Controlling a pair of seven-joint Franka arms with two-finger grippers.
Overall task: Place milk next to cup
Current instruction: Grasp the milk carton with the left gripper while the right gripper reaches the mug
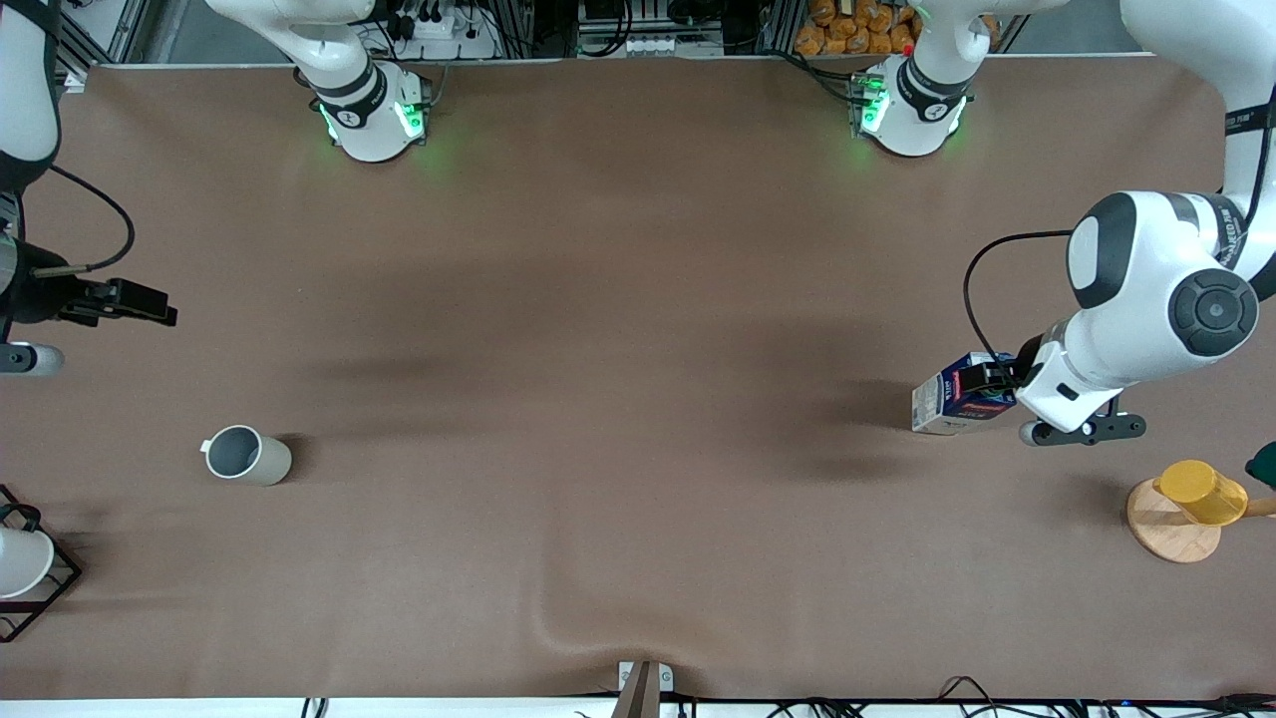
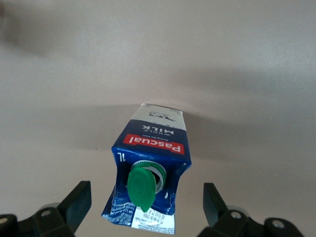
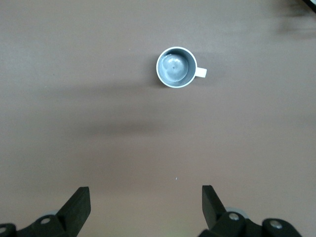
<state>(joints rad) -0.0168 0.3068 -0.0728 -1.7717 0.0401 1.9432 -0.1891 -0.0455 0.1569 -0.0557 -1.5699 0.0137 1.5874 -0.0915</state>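
Observation:
Next, I close my right gripper on the pale grey-beige cup's rim (image 1: pixel 259 455) (image 3: pixel 157 65) opposite its handle, with one finger inside the cup.
The milk (image 1: pixel 955 397) is a small dark blue carton with a green cap and a red band. It stands on the table toward the left arm's end. My left gripper (image 1: pixel 985 389) is open around its top. In the left wrist view the fingers (image 2: pixel 79 200) stand on either side of the milk (image 2: pixel 150 163), clear of it. The cup (image 1: pixel 246 456), pale grey-beige with a bluish-grey inside, stands toward the right arm's end. My right gripper (image 3: pixel 145 197) is open and empty, up over bare table. The cup (image 3: pixel 177 67) shows upright in its view.
A yellow cup (image 1: pixel 1202 493) hangs on a wooden mug stand with a round base near the milk, nearer the front camera. A white cup in a black wire frame (image 1: pixel 22 564) is at the right arm's end. A dark green object (image 1: pixel 1264 464) shows at the edge.

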